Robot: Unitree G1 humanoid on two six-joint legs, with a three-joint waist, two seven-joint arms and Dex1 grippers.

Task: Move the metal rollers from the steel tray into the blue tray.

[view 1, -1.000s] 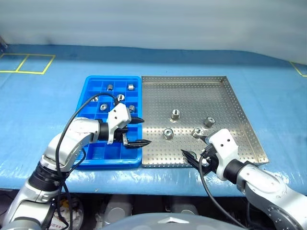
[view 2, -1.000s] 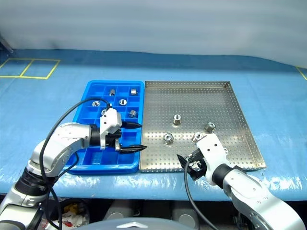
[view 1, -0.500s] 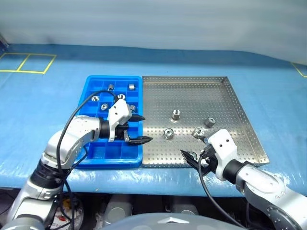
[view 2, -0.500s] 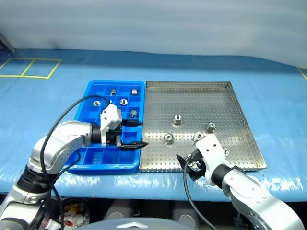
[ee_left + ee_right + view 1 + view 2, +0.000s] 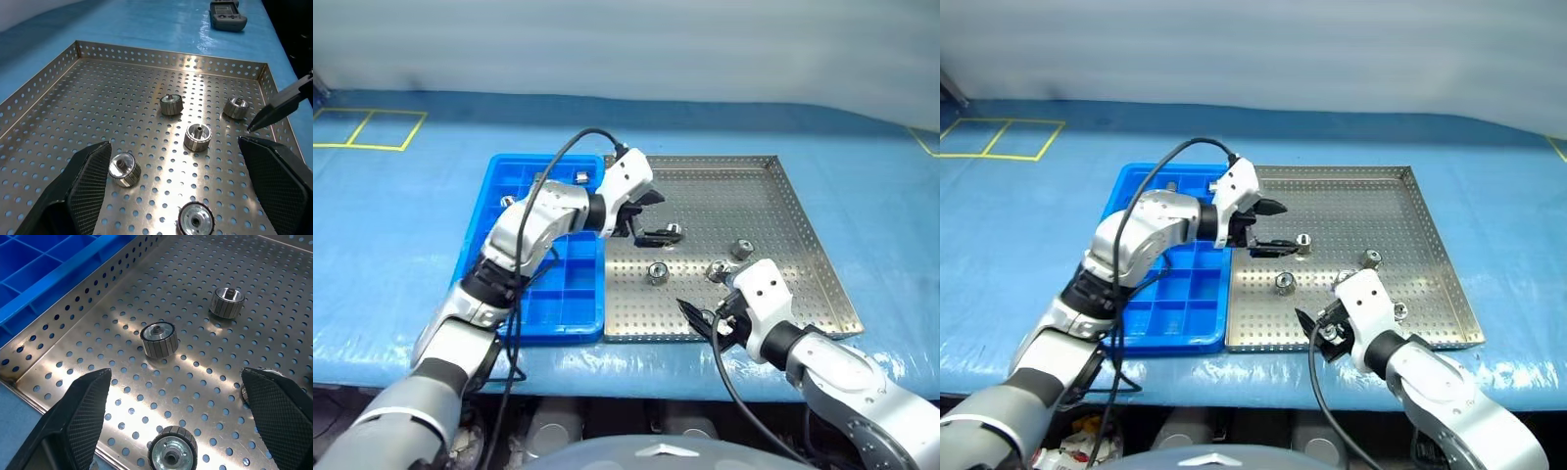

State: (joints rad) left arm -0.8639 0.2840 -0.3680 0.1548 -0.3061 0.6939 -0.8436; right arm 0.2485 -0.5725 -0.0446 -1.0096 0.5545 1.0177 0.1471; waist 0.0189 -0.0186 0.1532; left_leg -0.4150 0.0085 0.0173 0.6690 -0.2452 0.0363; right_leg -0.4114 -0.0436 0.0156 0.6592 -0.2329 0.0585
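Note:
My left gripper is going to close on the outer side of the metal roller [image 5: 674, 229] [image 5: 126, 170] near the middle of the steel tray, the loose one farthest from me.
The steel tray [image 5: 715, 191] holds several loose metal rollers, among them one [image 5: 673, 232] near its middle, one [image 5: 657, 272] closer to me and one [image 5: 740, 249] further right. My left gripper [image 5: 654, 217] hangs open over the tray's left half, just left of the middle roller, and holds nothing. In the left wrist view its fingers [image 5: 80, 188] frame several rollers [image 5: 198, 136]. My right gripper [image 5: 708, 305] is open and empty over the tray's near edge, with a roller [image 5: 159, 339] ahead of it. To the left of the steel tray, the blue tray [image 5: 533, 294] holds a few rollers [image 5: 579, 177] in its far compartments.
Both trays sit side by side on a blue-covered table [image 5: 862, 186]. Yellow tape lines [image 5: 372, 132] mark the far left corner. My left arm and its black cable [image 5: 570, 152] cross over the blue tray. A dark handset [image 5: 227, 9] lies beyond the steel tray.
My left arm has swung from above the blue tray to the right and forward, over the steel tray, with its gripper still open. The right arm has stayed put.

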